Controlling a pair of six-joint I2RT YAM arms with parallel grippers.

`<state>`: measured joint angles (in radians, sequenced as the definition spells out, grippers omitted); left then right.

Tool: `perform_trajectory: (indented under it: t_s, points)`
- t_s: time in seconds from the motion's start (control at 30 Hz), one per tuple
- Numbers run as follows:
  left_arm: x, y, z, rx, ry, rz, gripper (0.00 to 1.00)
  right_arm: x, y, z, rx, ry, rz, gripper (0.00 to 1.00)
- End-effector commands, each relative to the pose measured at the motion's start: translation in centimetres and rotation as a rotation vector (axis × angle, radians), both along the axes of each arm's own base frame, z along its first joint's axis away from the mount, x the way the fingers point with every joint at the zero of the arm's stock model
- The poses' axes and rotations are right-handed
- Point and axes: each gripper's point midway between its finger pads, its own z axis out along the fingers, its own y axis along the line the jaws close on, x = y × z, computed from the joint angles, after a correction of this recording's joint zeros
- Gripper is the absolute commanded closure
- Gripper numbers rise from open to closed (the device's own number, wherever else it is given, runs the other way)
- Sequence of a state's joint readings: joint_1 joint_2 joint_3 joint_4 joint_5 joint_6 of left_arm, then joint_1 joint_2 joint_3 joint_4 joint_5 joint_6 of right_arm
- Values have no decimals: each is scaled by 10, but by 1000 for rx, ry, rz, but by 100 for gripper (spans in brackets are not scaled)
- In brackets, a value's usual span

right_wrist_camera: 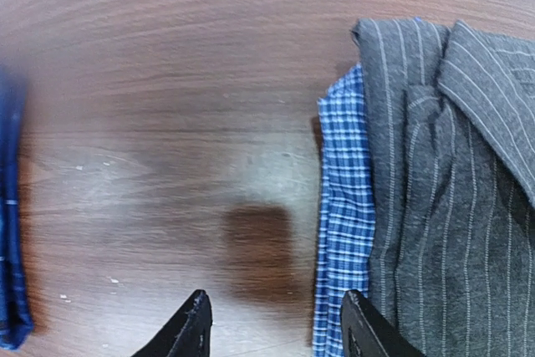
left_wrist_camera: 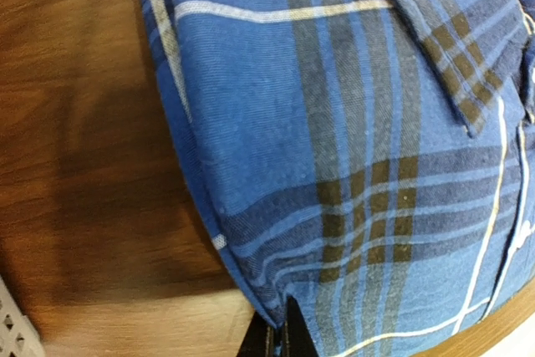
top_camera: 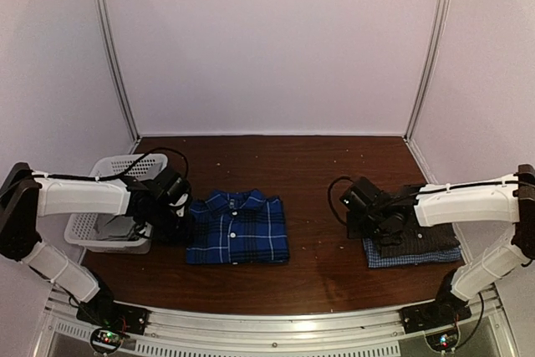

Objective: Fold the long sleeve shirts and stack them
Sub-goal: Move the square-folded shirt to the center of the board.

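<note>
The blue shirt's side is pinched low by my left gripper, near its hem, so that gripper should open and take that side nearer the collar (left_wrist_camera: 226, 242) before it lifts the shirt.
The royal-blue plaid shirt (top_camera: 237, 226) lies folded at the table's middle and fills the left wrist view (left_wrist_camera: 351, 148). My left gripper (top_camera: 178, 221) is at its left edge, its jaws shut on that edge of the cloth (left_wrist_camera: 282, 336). The dark grey shirt (top_camera: 415, 241) lies folded on the pale blue checked shirt (top_camera: 401, 260) at the right; both show in the right wrist view, grey (right_wrist_camera: 451, 198) on pale blue (right_wrist_camera: 344, 206). My right gripper (top_camera: 378, 223) hovers open and empty (right_wrist_camera: 276, 328) over the pile's left edge.
A white mesh basket (top_camera: 107, 211) stands at the left beside my left arm, its corner in the left wrist view (left_wrist_camera: 15, 328). Bare brown table (top_camera: 326, 248) lies between the blue shirt and the pile. White walls close in the back and sides.
</note>
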<state>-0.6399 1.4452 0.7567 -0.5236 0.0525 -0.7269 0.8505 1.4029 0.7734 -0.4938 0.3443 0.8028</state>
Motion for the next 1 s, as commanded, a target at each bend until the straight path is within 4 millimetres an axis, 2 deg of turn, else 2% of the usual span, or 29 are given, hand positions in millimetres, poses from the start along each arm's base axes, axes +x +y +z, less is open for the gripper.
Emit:
perform_trajectory:
  t_s: [0.0,0.2,0.33,0.43,0.5,0.6,0.77,0.87,0.97]
  points:
    - [5,8,5,19,-33,0,100,0,-22,-10,-111,13,-58,47]
    - [8,7,9,14,-54,-11,99,1,-30,-32,-181,59,-69,51]
    - [10,7,15,10,-73,-19,86,4,-33,-42,-202,78,-82,54]
    - [10,6,17,7,-82,-24,83,6,-35,-50,-221,91,-85,58]
    - [10,7,17,10,-83,-24,83,7,-35,-54,-233,101,-83,63]
    - [10,7,18,10,-86,-28,83,11,-33,-58,-248,108,-75,76]
    - [12,6,24,1,-101,-30,83,28,-14,-56,-242,96,-31,100]
    - [13,5,27,-2,-106,-32,83,40,5,-58,-239,94,11,100]
    - [16,8,31,15,-124,-24,83,51,32,-55,-219,82,57,100]
